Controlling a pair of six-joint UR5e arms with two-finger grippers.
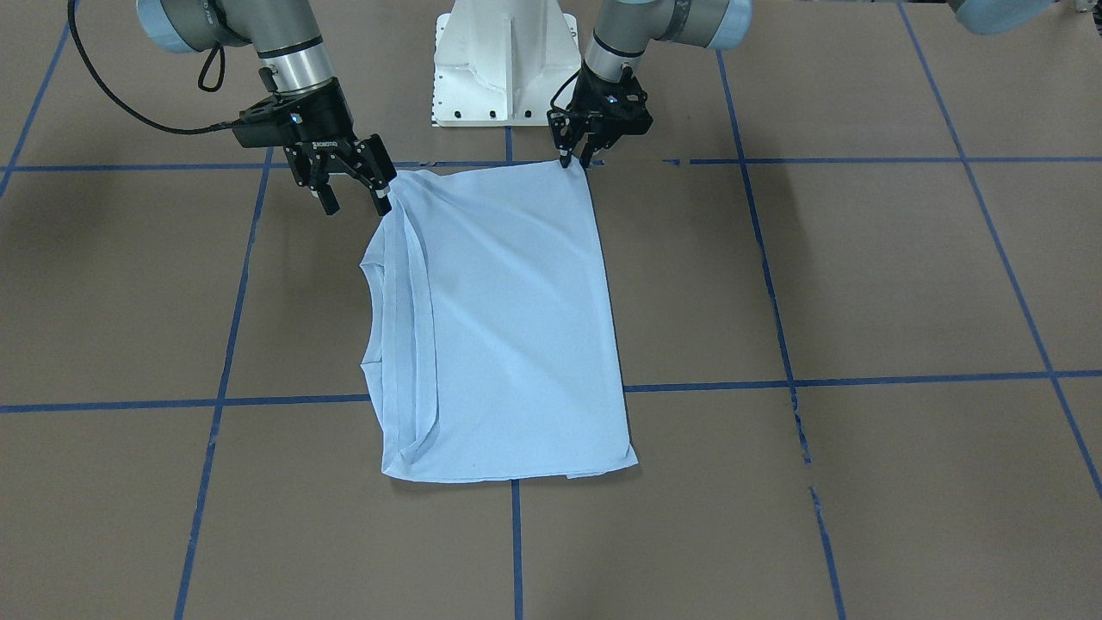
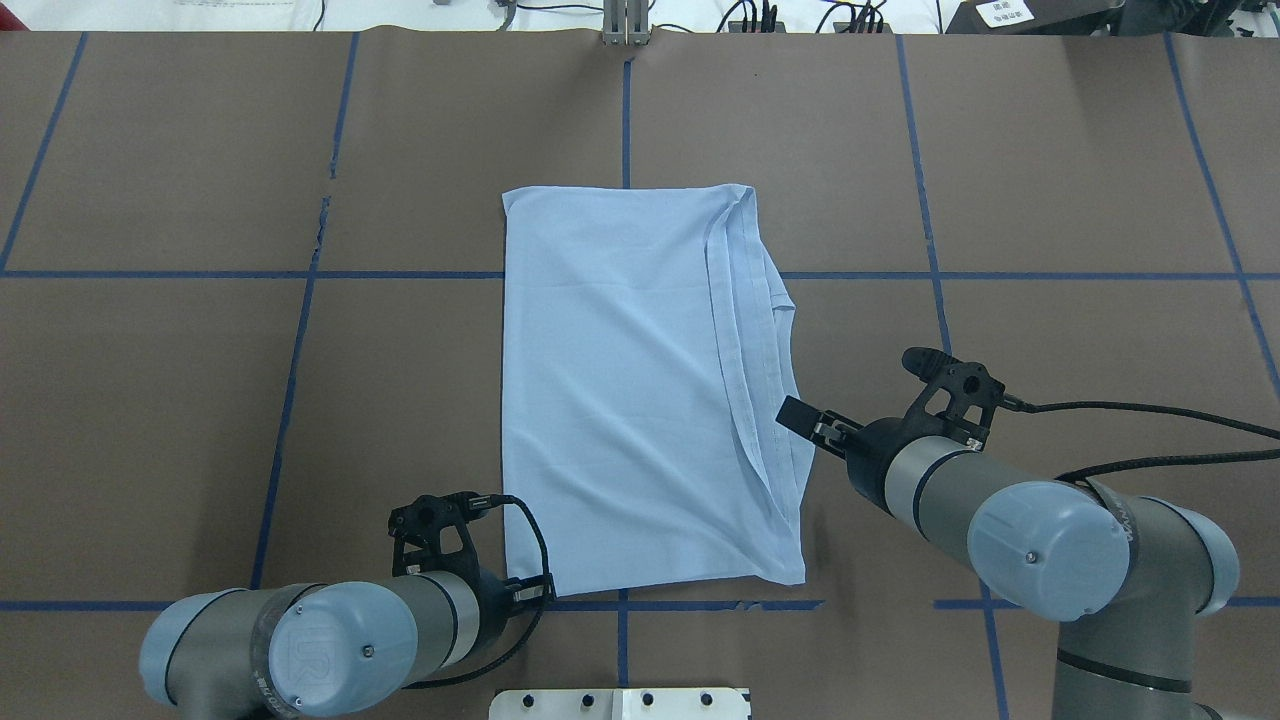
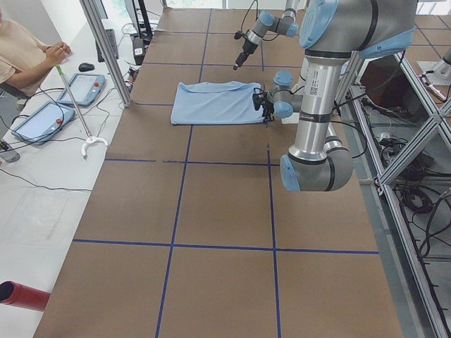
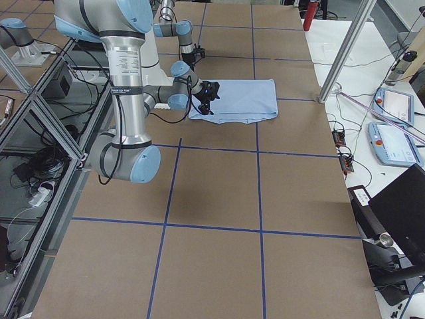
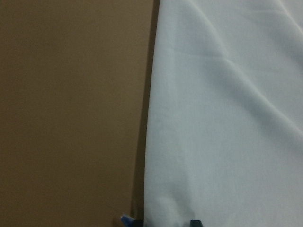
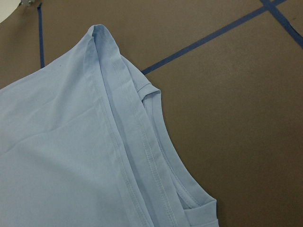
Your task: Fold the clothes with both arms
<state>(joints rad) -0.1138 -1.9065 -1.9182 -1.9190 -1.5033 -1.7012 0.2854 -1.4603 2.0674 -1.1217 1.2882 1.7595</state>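
Note:
My right gripper is going to close on the near edge (image 1: pixel 441 185) (image 6: pixel 78 56) of the light blue T-shirt, just inward of the corner where the folded hem ends.
The light blue T-shirt (image 1: pixel 508 327) lies folded into a long rectangle on the brown table, with its ribbed collar (image 1: pixel 370 314) at one long side. The chest print is hidden. My left gripper (image 1: pixel 575 161) stands at the shirt's near corner, fingers apart astride the cloth's edge and not yet pinched on it; the left wrist view shows the shirt's edge (image 5: pixel 227 118) between the fingertips. My right gripper (image 1: pixel 355 205) is open beside the other near corner, hovering above the surface, not touching the cloth. The right wrist view shows the collar and folded hem (image 6: pixel 161 142). The overhead view shows the shirt (image 2: pixel 620 400).
The white pedestal base (image 1: pixel 504 60) stands just behind the shirt's near edge. Blue tape lines (image 1: pixel 861 379) cross the brown table. A seated operator (image 3: pixel 21 49) and tablets (image 3: pixel 84 88) are beside the table's far side.

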